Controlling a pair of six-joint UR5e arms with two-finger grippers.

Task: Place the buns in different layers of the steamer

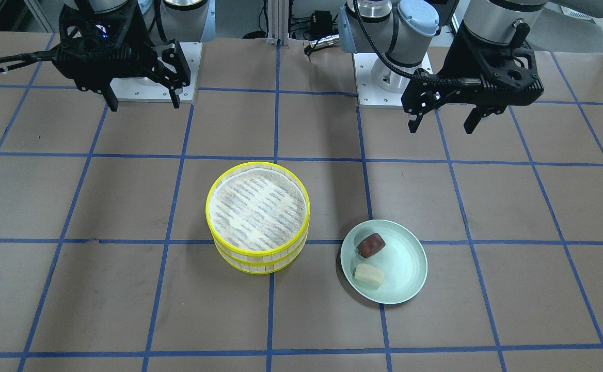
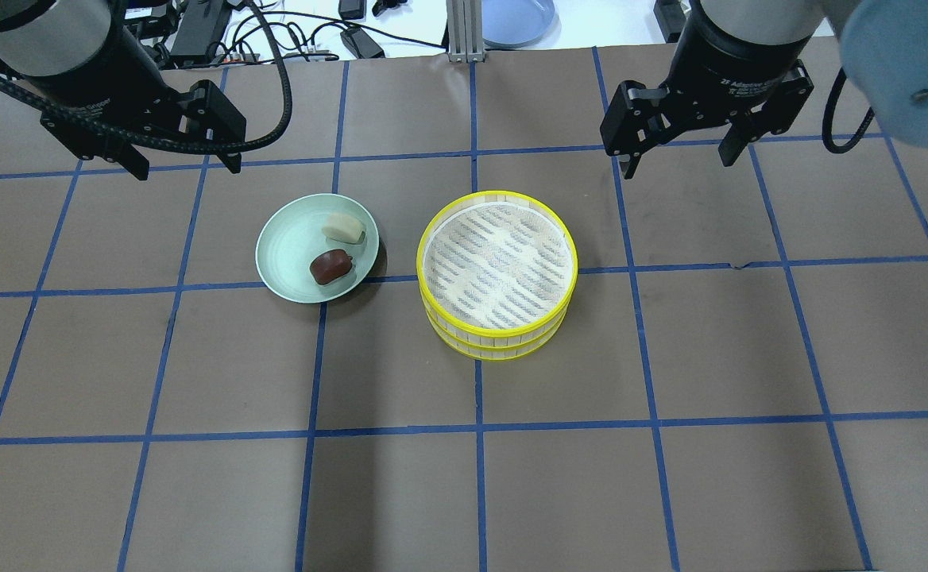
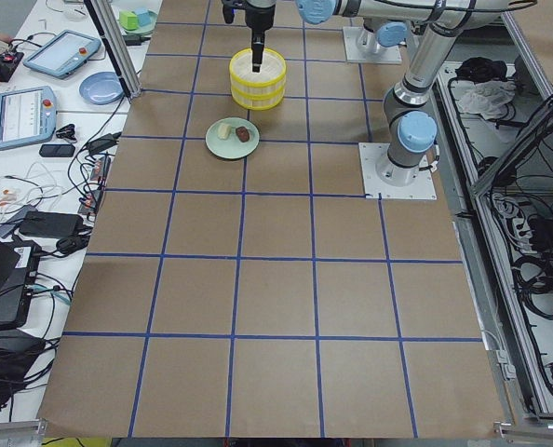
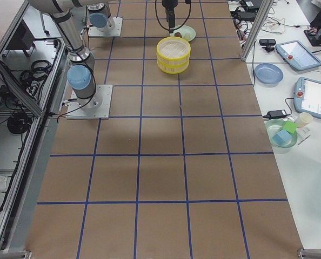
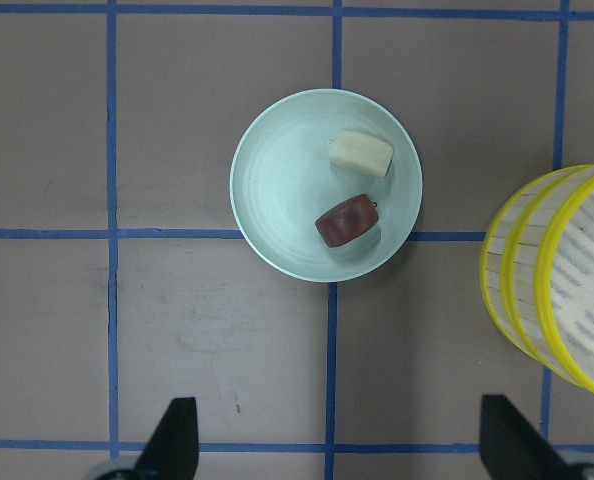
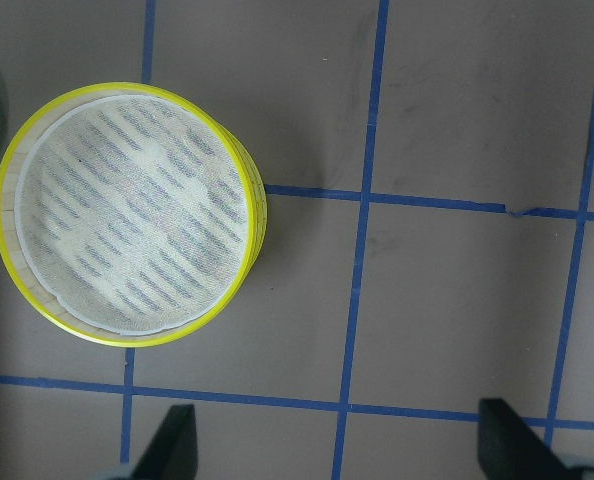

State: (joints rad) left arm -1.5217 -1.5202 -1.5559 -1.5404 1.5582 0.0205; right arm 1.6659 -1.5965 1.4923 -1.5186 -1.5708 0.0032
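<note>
I need to close my right gripper on the top steamer layer's yellow rim [image 1: 207, 203] [image 6: 254, 225], on the side away from the pale green plate, to lift that layer off.
Two yellow-rimmed steamer layers [image 2: 497, 343] stand stacked at the table's middle; the top one's white striped liner [image 2: 498, 265] is bare. They also show in the front view [image 1: 258, 258] and the right wrist view [image 6: 247, 215]. A dark reddish-brown bun [image 2: 330, 266] and a pale cream bun [image 2: 344, 228] lie in a pale green plate [image 2: 285, 254]; the left wrist view shows both, brown [image 5: 345, 220] and cream [image 5: 362, 153]. My left gripper [image 2: 187, 165] is open and empty, high, behind the plate. My right gripper [image 2: 680, 159] is open and empty, high, behind the steamer to its right.
Blue tape lines cross the brown table. The arm bases' white plates [image 1: 392, 82] sit at the robot's edge. A blue plate [image 2: 516, 20] and cables lie beyond the far edge. Side tables hold tablets [image 4: 317, 97] and cups.
</note>
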